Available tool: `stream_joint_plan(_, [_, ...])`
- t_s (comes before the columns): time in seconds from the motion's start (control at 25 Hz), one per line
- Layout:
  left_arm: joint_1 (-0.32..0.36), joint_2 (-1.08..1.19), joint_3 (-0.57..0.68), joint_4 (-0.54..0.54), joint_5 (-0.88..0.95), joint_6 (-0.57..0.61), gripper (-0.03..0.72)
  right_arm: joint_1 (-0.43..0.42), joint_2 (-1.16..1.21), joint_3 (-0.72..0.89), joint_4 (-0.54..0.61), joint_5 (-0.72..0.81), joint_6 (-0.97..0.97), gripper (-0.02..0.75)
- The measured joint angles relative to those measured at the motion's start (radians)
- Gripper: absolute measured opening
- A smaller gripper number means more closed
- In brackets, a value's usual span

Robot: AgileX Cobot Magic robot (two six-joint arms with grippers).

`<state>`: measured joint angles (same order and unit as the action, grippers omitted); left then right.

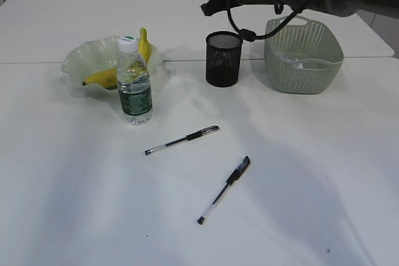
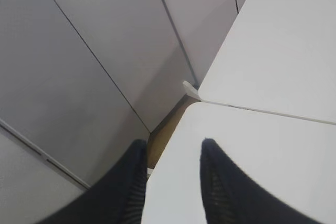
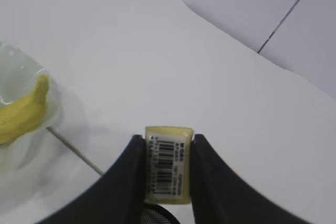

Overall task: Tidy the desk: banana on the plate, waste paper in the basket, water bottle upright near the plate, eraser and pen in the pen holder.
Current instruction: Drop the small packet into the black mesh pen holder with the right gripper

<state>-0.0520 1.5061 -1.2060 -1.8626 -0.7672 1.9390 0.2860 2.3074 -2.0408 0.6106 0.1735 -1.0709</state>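
Observation:
I will use my right gripper to let the eraser, now hanging just above the holder, go inside the open top of the black mesh pen holder (image 1: 224,40) (image 3: 155,216) that is beside the basket.
My right gripper (image 3: 168,139) is shut on the eraser (image 3: 168,163), a pale yellow block with a barcode sticker. It hangs just above the black mesh pen holder (image 1: 223,59), whose rim (image 3: 157,216) shows below the eraser. In the exterior view the right gripper (image 1: 209,5) reaches in from the top right. The banana (image 1: 106,78) lies in the green plate (image 1: 81,54). The water bottle (image 1: 134,85) stands upright in front of it. Two pens (image 1: 182,140) (image 1: 225,188) lie on the desk (image 1: 312,172). Crumpled waste paper (image 1: 293,60) sits in the basket (image 1: 303,60). My left gripper (image 2: 173,142) is open and empty.
The left gripper hangs over the desk's edge beside a grey wall, out of the exterior view. A seam between two tabletops (image 1: 50,62) runs behind the plate. The right arm's cable (image 1: 240,26) dangles close above the pen holder.

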Motion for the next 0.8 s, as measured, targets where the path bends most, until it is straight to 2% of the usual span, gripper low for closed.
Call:
stream_joint_plan(0.24, [0.000,0.000,0.000,0.000,0.000,0.000,0.236,-0.045,0.005,0.000,0.110,-0.013,0.000,0.193])
stream_joint_plan(0.8, [0.000,0.000,0.000,0.000,0.000,0.000,0.236,-0.047,0.091,0.000,0.173,-0.011,0.000,0.193])
